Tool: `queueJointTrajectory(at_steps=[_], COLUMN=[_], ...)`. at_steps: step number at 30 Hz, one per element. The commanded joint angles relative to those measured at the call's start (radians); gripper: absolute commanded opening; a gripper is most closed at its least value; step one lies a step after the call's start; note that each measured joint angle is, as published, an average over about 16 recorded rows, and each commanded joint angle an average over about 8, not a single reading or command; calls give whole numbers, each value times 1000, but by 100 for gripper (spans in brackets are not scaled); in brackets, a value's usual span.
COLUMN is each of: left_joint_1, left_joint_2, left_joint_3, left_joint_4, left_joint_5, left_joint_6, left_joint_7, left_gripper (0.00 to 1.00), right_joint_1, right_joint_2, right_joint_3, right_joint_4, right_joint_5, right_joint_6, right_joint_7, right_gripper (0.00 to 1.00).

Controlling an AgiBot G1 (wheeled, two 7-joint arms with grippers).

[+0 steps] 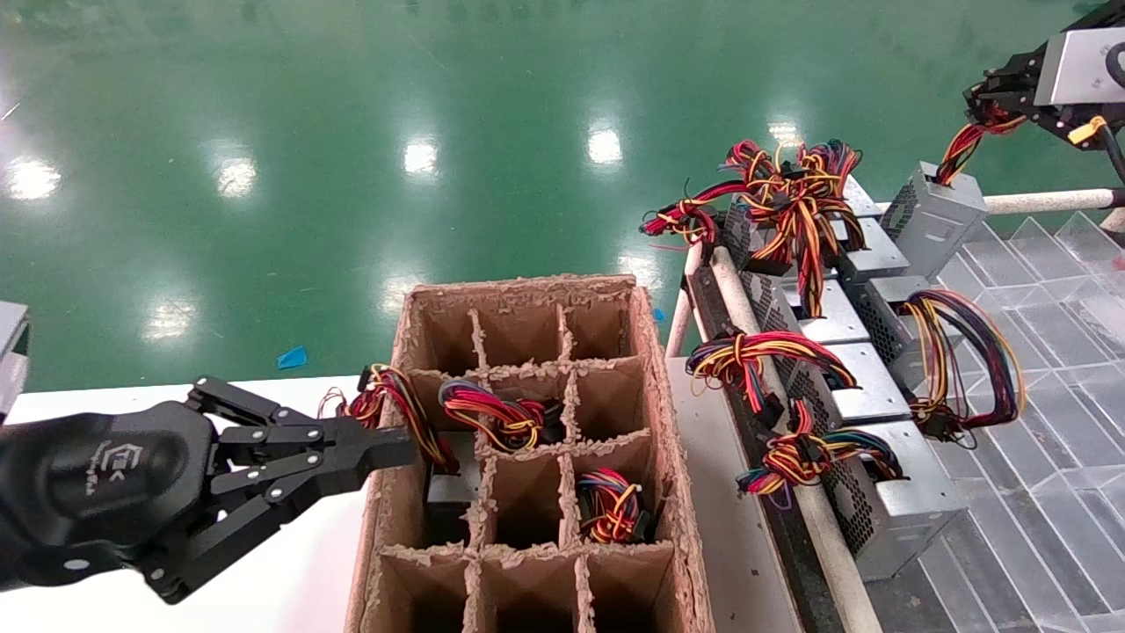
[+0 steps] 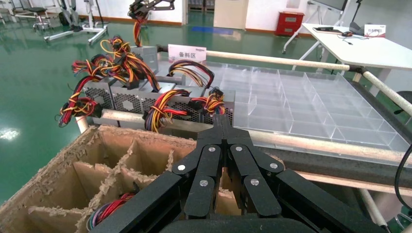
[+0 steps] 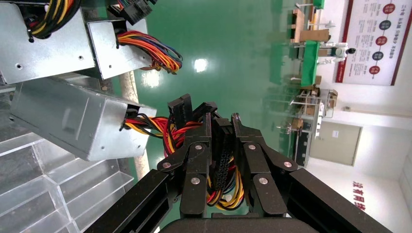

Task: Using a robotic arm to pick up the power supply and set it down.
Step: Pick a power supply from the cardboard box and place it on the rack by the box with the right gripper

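Note:
The power supply, which hangs tilted over the clear tray, will be released by my right gripper next to the grey units at the clear tray's far corner [image 1: 913, 223].
At the far right, the robotic arm's silver wrist bracket [image 1: 1081, 66] carries my right gripper [image 1: 984, 110]. It is shut on the black plug and the red, orange and yellow wires of the power supply [image 1: 940, 215]. This grey box hangs tilted below the gripper, at the far end of the rack's row of units. In the right wrist view the plug sits between the right gripper's [image 3: 221, 119] fingers and the power supply [image 3: 82, 124] hangs beside them over the clear tray. My left gripper [image 1: 404, 444] is shut on nothing, its tip at the cardboard box's left wall.
A cardboard box [image 1: 655, 413] with divider cells holds three wired units. Several other grey units [image 1: 866, 387] with wire loops line the rack between two pale rails. A clear compartment tray [image 1: 1046, 369] lies right of them. A white table [image 1: 88, 404] is under my left arm.

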Motion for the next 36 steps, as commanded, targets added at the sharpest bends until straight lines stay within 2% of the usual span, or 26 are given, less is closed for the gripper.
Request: queueJointTrajectory(at_steps=[1,20,27,36], left_joint_1=[0,0,0,0], left_joint_2=[0,0,0,0], left_joint_3=[0,0,0,0], left_joint_4=[0,0,0,0], left_joint_5=[0,0,0,0], left_joint_6=[0,0,0,0], left_joint_7=[0,0,0,0], left_gripper=[0,0,0,0], right_joint_1=[-7,-103,-139,-171], right_joint_2=[-2,-48,-75,-101], right_joint_3=[2,40,50,62], right_joint_4=[-1,0,6,17], right_joint_5=[3,58,72,90], right_joint_6=[5,192,227,223], right_joint_7=[-2,-9,-20,-49], right_gripper=[0,0,0,0])
